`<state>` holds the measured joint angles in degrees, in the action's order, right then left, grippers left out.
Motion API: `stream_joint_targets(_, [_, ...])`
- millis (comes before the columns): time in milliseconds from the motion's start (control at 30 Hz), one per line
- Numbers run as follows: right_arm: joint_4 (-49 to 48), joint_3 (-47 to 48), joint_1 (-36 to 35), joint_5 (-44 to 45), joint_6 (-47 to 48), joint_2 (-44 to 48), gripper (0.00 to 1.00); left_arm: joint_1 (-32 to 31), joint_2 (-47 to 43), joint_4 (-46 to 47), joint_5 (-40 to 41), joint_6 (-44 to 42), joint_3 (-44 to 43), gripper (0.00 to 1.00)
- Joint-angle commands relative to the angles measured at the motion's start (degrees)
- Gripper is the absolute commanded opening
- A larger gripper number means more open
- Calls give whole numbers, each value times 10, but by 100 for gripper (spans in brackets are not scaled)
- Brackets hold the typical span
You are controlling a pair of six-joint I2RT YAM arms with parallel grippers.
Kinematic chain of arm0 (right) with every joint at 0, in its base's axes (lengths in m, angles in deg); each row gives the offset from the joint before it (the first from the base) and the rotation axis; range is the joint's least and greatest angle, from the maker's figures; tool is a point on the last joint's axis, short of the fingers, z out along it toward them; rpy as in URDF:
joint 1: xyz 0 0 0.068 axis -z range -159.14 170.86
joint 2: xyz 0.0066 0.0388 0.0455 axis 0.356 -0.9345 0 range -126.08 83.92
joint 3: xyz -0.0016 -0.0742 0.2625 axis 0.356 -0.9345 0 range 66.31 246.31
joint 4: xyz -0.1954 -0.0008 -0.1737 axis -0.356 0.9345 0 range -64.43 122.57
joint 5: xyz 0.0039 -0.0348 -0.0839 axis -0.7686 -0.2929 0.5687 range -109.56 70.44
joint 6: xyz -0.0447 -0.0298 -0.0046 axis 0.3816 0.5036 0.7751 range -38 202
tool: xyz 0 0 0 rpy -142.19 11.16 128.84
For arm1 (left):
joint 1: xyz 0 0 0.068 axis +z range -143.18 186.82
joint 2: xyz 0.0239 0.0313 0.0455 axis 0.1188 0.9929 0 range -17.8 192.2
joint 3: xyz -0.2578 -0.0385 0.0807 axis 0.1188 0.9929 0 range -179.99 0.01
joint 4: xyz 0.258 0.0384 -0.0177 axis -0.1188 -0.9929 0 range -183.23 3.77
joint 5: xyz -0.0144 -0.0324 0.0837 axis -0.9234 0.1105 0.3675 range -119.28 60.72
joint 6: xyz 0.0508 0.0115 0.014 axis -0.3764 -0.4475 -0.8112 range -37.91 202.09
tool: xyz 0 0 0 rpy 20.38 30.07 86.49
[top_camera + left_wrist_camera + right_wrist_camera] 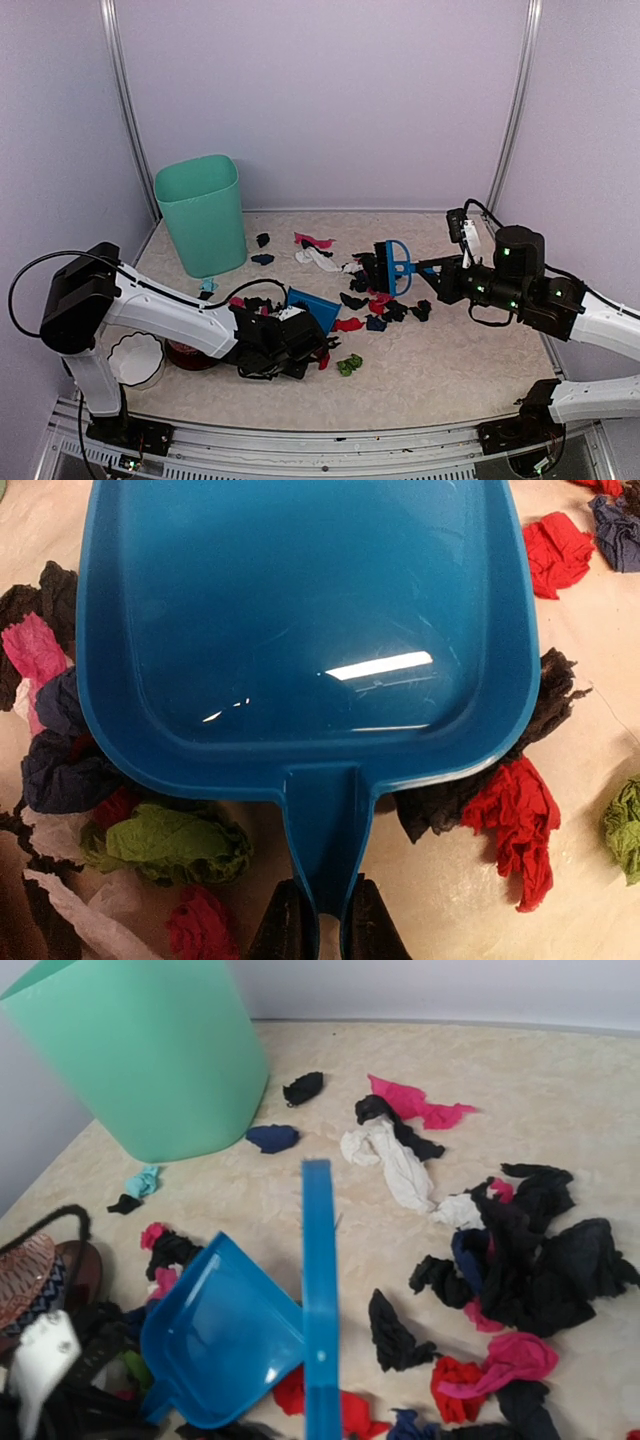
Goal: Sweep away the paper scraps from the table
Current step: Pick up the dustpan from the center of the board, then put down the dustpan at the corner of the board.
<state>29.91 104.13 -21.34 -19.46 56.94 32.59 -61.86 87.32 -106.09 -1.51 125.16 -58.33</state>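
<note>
The blue dustpan will leave my left gripper on the bare table (427, 370) beside the green scrap, on my right gripper's side.
The paper scraps (380, 300) lie scattered mid-table, mostly black with pink, red and white ones; a green one (349, 365) lies nearer the front. My left gripper (298, 328) is shut on the handle of a blue dustpan (312, 305). In the left wrist view the empty pan (300, 630) rests on the table (590, 750), with my fingers (285, 925) pinching its handle and scraps (515, 815) around its edges. My right gripper (437, 268) is shut on a blue hand brush (397, 265) held over the scrap pile. The brush (320, 1300) crosses the right wrist view, with scraps (530, 1260) to its right.
A mint-green bin (203, 213) stands at the back left, with a few stray scraps (262, 240) beside it. A white bowl (135, 358) and a dark red item (190, 355) sit at the front left beside my left arm. The walls close off the sides and back.
</note>
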Motion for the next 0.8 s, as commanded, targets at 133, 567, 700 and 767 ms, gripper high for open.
stream_joint_targets(133, [31,22,7,20,22,18,0,-18,-93,-37,13,-40,-25,0])
stream_joint_targets(567, [113,53,27,77,43,38,0,-68,-164,-72,-126,-158,-39,0])
stream_joint_targets(700, [156,64,41,127,39,36,0,-101,-136,-66,-181,-195,-62,0])
stream_joint_targets(767, [170,68,47,144,37,32,0,-110,-112,-59,-209,-207,-81,0])
